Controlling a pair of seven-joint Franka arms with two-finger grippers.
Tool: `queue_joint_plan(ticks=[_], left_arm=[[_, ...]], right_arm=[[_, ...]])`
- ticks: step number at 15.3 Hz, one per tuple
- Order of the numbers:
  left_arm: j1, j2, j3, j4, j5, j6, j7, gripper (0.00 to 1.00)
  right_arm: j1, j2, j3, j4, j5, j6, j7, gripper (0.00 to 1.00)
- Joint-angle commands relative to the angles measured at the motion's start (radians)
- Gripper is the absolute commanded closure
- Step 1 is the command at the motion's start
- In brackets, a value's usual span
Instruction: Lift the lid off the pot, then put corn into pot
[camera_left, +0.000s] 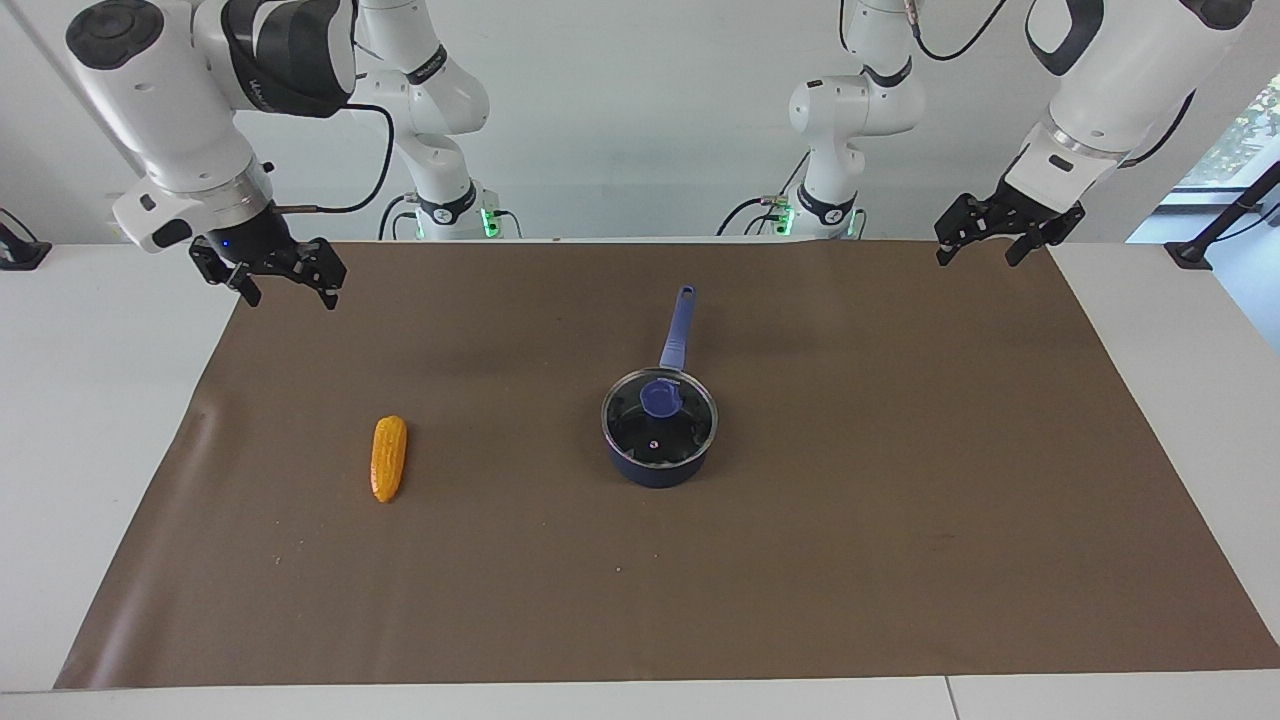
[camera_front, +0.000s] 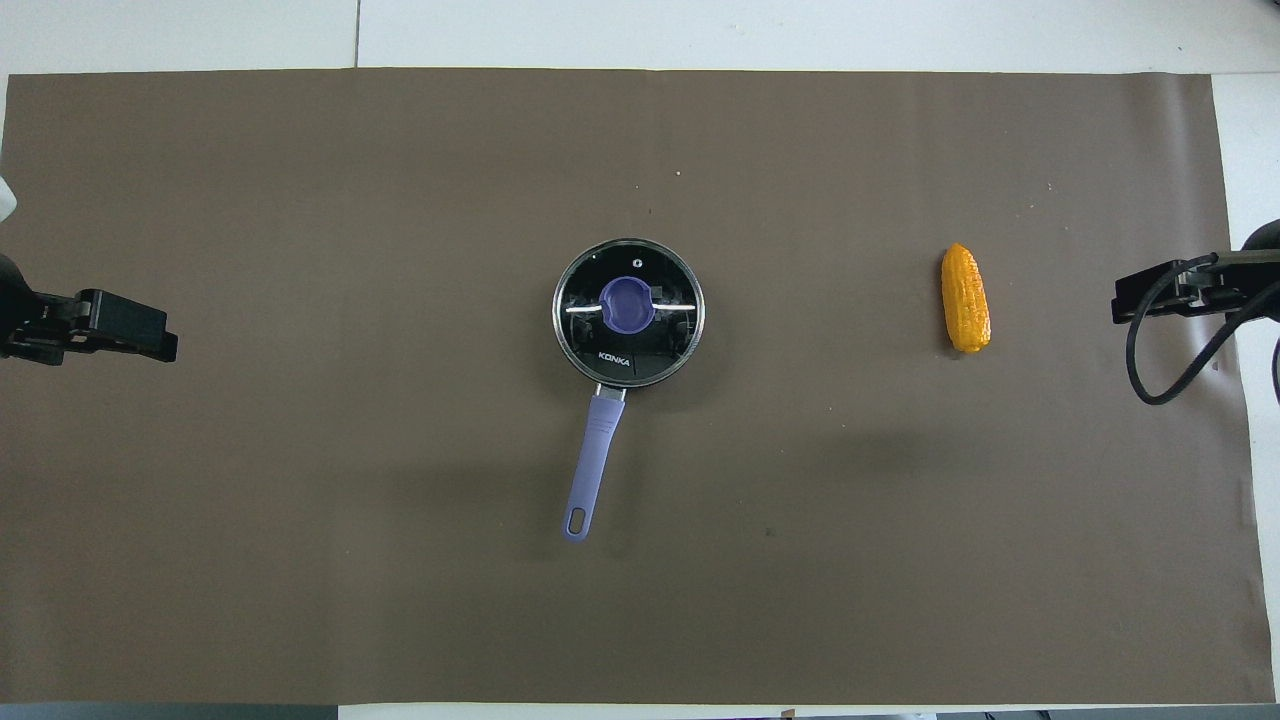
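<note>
The robot's right gripper will next go to the orange-yellow corn and close across the corn's middle (camera_front: 964, 299), between the corn's two ends.
The dark blue pot (camera_left: 657, 468) stands in the middle of the brown mat, its light blue handle (camera_front: 597, 450) pointing toward the robots. The glass lid (camera_left: 672, 432) with a blue knob (camera_front: 627, 304) sits on the pot. The orange-yellow corn (camera_left: 389, 458) lies on the mat toward the right arm's end; it also shows in the overhead view (camera_front: 965, 298). My right gripper (camera_left: 288, 296) hangs open and empty over the mat's side edge, straight out to the side of the corn. My left gripper (camera_left: 980, 258) hangs open and empty over the mat's side edge at the left arm's end.
The brown mat (camera_left: 900, 520) covers most of the white table (camera_left: 90, 420). Both grippers show at the side edges of the overhead view, left (camera_front: 160, 345) and right (camera_front: 1125, 303). A black cable (camera_front: 1150, 360) loops off the right wrist.
</note>
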Motion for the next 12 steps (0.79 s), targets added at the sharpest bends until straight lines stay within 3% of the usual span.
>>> queue_joint_plan(ticks=[1, 6, 12], left_arm=[[-0.005, -0.023, -0.001, -0.023, 0.017, 0.011, -0.010, 0.00], [-0.004, -0.021, 0.001, -0.019, 0.015, 0.092, -0.010, 0.00], [-0.004, -0.032, -0.001, -0.026, 0.015, 0.086, -0.019, 0.00]], right_arm=[[-0.013, -0.007, 0.004, -0.002, 0.021, -0.016, -0.026, 0.00], [-0.013, -0.007, 0.004, -0.002, 0.021, -0.016, -0.026, 0.00], [-0.013, -0.007, 0.004, -0.002, 0.021, -0.016, -0.026, 0.00]])
